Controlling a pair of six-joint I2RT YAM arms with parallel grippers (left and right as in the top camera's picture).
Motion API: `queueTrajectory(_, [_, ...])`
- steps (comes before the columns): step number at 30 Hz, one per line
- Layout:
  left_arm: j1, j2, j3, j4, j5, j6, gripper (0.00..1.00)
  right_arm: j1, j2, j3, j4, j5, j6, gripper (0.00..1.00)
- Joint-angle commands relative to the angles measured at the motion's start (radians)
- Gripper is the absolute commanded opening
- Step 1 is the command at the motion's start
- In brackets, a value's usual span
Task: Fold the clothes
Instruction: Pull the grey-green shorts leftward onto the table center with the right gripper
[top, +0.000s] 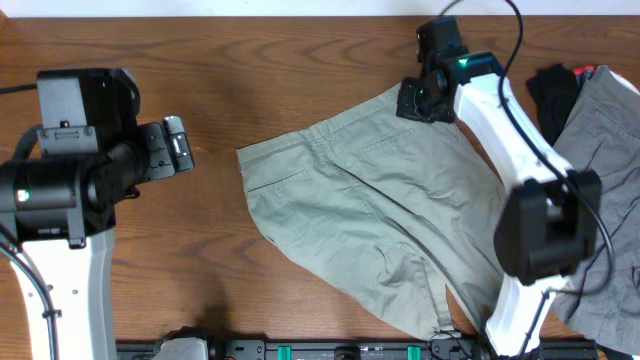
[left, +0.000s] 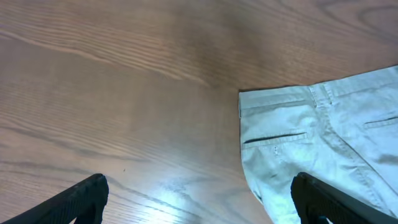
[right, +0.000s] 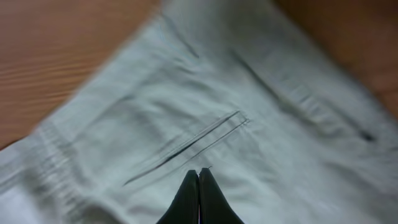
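My left gripper should move next to the shorts' far pocket (top: 369, 139) (left: 374, 112), near my right gripper, and then close beside the pocket's slit on the waistband side.
The pale khaki-green shorts (top: 390, 210) lie spread flat on the wooden table, waistband toward the far left and legs toward the near right. My right gripper (top: 415, 100) is at the far edge of the shorts. In the right wrist view its fingers (right: 199, 177) are pressed shut with nothing between them, just over the fabric (right: 217, 93) near a pocket slit. My left gripper (top: 180, 148) is open and empty over bare wood, left of the shorts. In the left wrist view its fingers (left: 199, 199) are wide apart, and the waistband corner and a pocket of the shorts (left: 329, 137) show at right.
A grey garment (top: 610, 150) lies at the right edge of the table, with a small black cloth (top: 553, 90) at its far end. Bare wooden table (top: 200, 240) lies left of the shorts. The right arm reaches across the right part of the shorts.
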Motion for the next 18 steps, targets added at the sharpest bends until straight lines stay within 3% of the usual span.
queueTrajectory(1, [0.005, 0.013, 0.014, -0.007, 0.014, -0.014, 0.95, -0.004, 0.097, 0.0, 0.011, -0.098, 0.18, 0.01])
queueTrajectory(9, [0.005, 0.017, 0.014, -0.009, 0.014, -0.029, 0.96, 0.04, 0.248, 0.0, 0.188, -0.134, 0.471, 0.01])
queueTrajectory(18, [0.005, 0.017, 0.014, -0.013, 0.014, -0.036, 0.96, 0.217, 0.478, 0.002, 0.816, -0.336, 0.755, 0.02])
